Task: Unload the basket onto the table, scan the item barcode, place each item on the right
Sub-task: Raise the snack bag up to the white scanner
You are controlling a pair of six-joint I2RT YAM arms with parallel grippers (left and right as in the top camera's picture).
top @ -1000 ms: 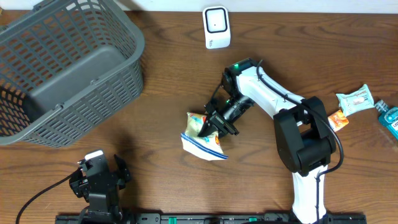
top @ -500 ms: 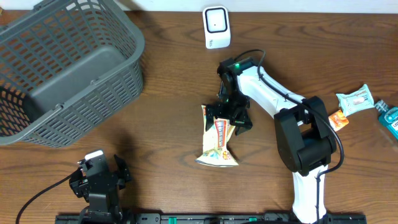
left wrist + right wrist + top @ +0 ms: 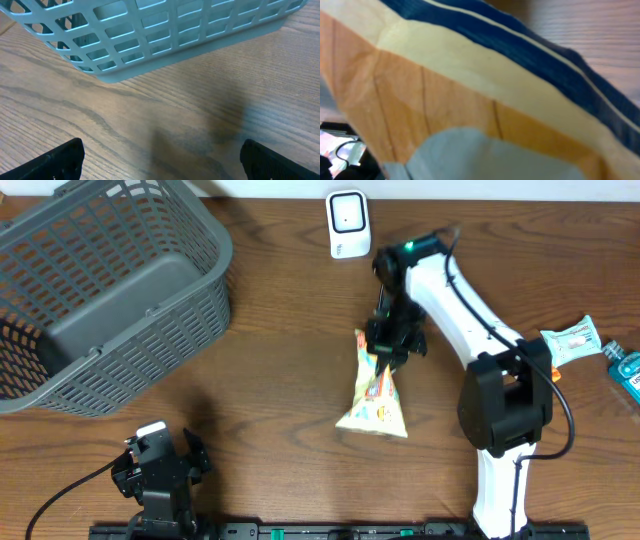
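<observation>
The right gripper needs to release the item on the bare table (image 3: 403, 330) just in front of the white scanner.
The item is a snack bag (image 3: 375, 398), yellow and orange with a blue-striped edge. It hangs by its top from my right gripper (image 3: 387, 350), which is shut on it near the middle of the table. In the right wrist view the bag (image 3: 470, 95) fills the frame and hides the fingers. No barcode shows on it. A white scanner (image 3: 348, 223) stands at the table's far edge, apart from the bag. My left gripper (image 3: 160, 468) rests near the front left edge. Its jaws (image 3: 162, 162) stand wide open over bare wood.
A large grey basket (image 3: 100, 290) takes up the far left, and its wall (image 3: 165, 35) shows just ahead of the left gripper. At the right edge lie a wipes packet (image 3: 570, 340), a small orange pack (image 3: 545, 372) and a blue bottle (image 3: 625, 370).
The right arm has carried the bag rightward and toward the scanner, and the bag has swung from lying sideways to hanging lengthwise. The left arm has not moved.
</observation>
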